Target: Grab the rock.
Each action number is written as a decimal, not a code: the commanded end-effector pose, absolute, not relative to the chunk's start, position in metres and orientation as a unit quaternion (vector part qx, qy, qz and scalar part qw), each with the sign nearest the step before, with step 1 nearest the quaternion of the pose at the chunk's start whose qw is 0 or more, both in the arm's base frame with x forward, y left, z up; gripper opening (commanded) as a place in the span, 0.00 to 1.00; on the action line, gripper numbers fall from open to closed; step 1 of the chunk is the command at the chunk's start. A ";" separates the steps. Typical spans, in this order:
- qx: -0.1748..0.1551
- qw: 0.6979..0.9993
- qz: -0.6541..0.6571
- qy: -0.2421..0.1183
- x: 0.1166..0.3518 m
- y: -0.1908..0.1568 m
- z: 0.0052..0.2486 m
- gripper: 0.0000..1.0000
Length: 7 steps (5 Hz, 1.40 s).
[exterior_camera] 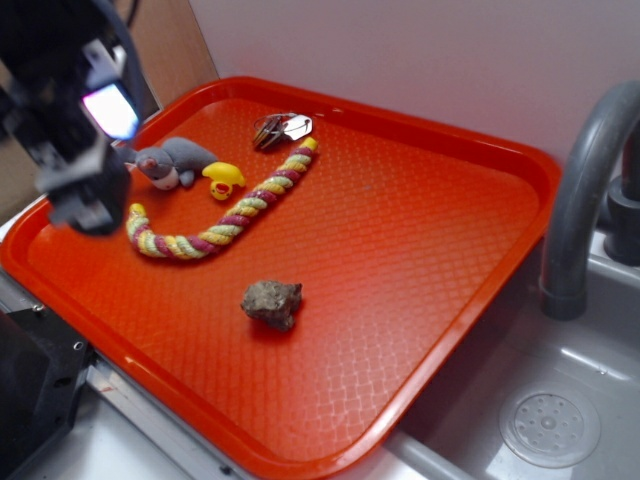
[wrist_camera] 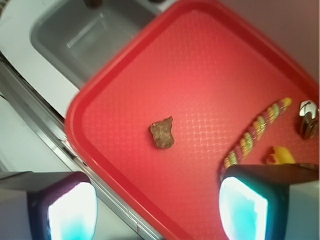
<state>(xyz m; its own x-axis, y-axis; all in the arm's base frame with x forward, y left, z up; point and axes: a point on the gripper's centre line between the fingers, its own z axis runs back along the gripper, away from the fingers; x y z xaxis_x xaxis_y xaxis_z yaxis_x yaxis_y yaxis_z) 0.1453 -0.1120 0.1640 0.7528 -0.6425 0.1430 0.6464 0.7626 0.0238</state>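
Observation:
I need to close my gripper on the middle of the rock (exterior_camera: pixel 269 302) (wrist_camera: pixel 162 135), with one finger on its side toward the striped rope and the other opposite.
The rock (exterior_camera: pixel 272 302), a lumpy grey-brown stone, lies alone on the red tray (exterior_camera: pixel 420 250) toward its near edge. In the wrist view the rock (wrist_camera: pixel 162 133) sits near the middle of the frame, well ahead of my fingers. My gripper (exterior_camera: pixel 88 195) hangs blurred over the tray's left edge, up and to the left of the rock and apart from it. It is open (wrist_camera: pixel 157 212): the two glowing pads (wrist_camera: pixel 72 212) stand wide apart with nothing between them, only the tray rim (wrist_camera: pixel 75 120) below.
A grey plush mouse (exterior_camera: pixel 172 160), a yellow duck (exterior_camera: pixel 224 180), a striped rope (exterior_camera: pixel 235 215) and a small metal object (exterior_camera: pixel 282 127) lie at the tray's back left. A grey sink (exterior_camera: pixel 550 400) with a faucet (exterior_camera: pixel 585 180) borders the tray on the right.

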 end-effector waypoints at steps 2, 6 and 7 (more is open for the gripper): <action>0.030 0.946 -0.321 -0.029 0.177 -0.124 0.097 1.00; 0.029 0.921 -0.385 0.055 0.179 -0.132 0.021 1.00; 0.033 0.921 -0.383 0.061 0.181 -0.128 0.018 0.00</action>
